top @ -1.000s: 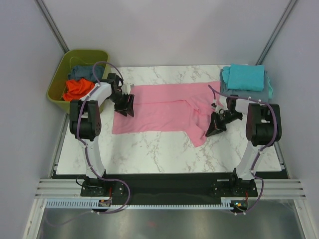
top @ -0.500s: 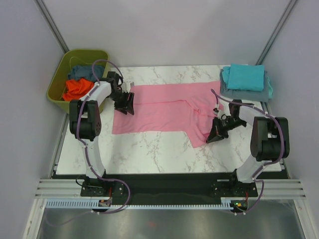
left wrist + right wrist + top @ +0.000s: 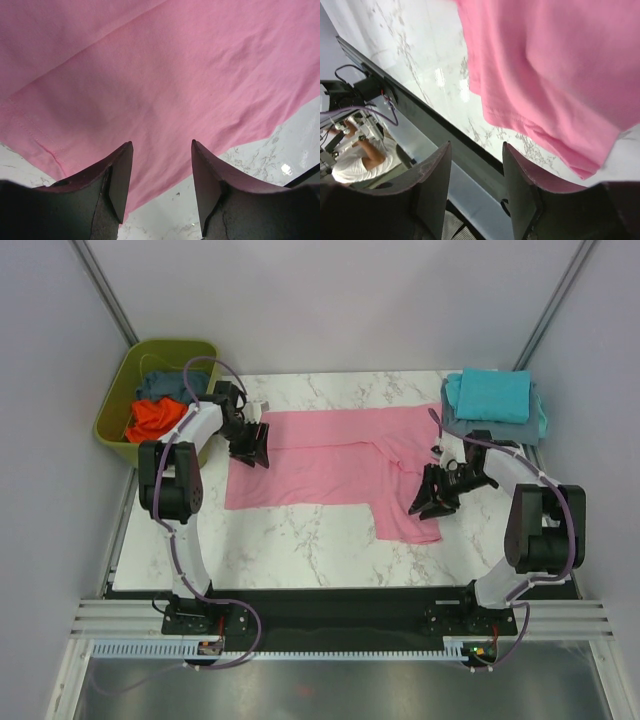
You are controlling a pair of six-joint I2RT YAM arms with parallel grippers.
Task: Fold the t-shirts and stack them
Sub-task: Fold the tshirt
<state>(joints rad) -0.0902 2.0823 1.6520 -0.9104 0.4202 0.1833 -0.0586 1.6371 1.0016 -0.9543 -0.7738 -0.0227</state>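
The front flap's outer corner (image 3: 438, 540) (image 3: 586, 173) of the light pink t-shirt is the corner farthest from the olive-green tub. Next, my right gripper closes on it.
A light pink t-shirt (image 3: 330, 460) lies spread on the marble table, one flap reaching toward the front (image 3: 408, 522). My left gripper (image 3: 252, 448) hovers open over its left edge; in the left wrist view the gripper (image 3: 161, 145) holds nothing, with pink cloth (image 3: 165, 75) below it. My right gripper (image 3: 428, 500) stands open at the shirt's right side; in the right wrist view the gripper (image 3: 476, 146) is empty, and the pink hem (image 3: 555, 75) lies just beside it. A folded turquoise t-shirt (image 3: 490, 395) rests on a grey-blue one (image 3: 468, 426) at the back right.
An olive-green tub (image 3: 118, 392) stands off the table's back left corner with an orange t-shirt (image 3: 155, 418) and a slate blue one (image 3: 162, 387) in it. Grey walls close in both sides. The table's front edge (image 3: 340, 588) runs just behind the arm bases.
My right gripper has gone from shut to open and let go of the pink cloth; the bunched right flap now lies flatter and wider. The left gripper barely moved.
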